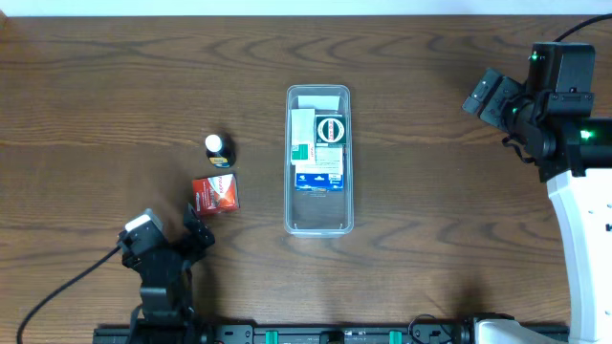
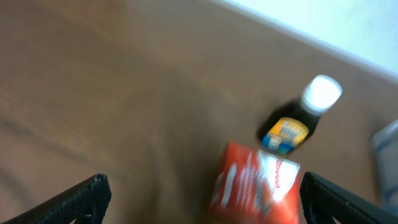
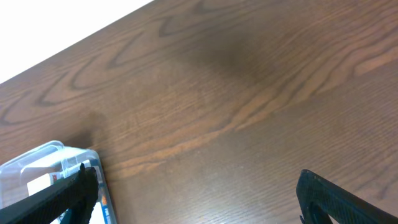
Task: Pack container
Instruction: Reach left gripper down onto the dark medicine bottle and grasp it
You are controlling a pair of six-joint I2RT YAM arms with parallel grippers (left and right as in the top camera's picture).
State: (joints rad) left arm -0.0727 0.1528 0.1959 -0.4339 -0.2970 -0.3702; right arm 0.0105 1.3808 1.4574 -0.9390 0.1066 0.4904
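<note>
I need to next move my left gripper past the red box and close it on the small dark bottle's body [image 1: 220, 153] [image 2: 300, 117], just below its white cap.
The clear plastic container [image 1: 319, 222] lies lengthwise at the table's middle and holds several small boxes, one green and white [image 1: 328, 131]. Its corner shows in the right wrist view [image 3: 43, 163]. A red box [image 1: 215, 193] lies to its left, with a small dark bottle with a white cap [image 1: 219, 149] just behind. My left gripper [image 1: 196, 227] is open and empty just in front of the red box [image 2: 258, 180]; the bottle [image 2: 298, 118] stands beyond. My right gripper [image 1: 490, 94] is open and empty at the far right, away from the container.
The wooden table [image 1: 115, 105] carries only these things. The white forearm of the right arm [image 1: 583, 220] extends along the right edge. A black rail [image 1: 325, 334] runs along the front edge.
</note>
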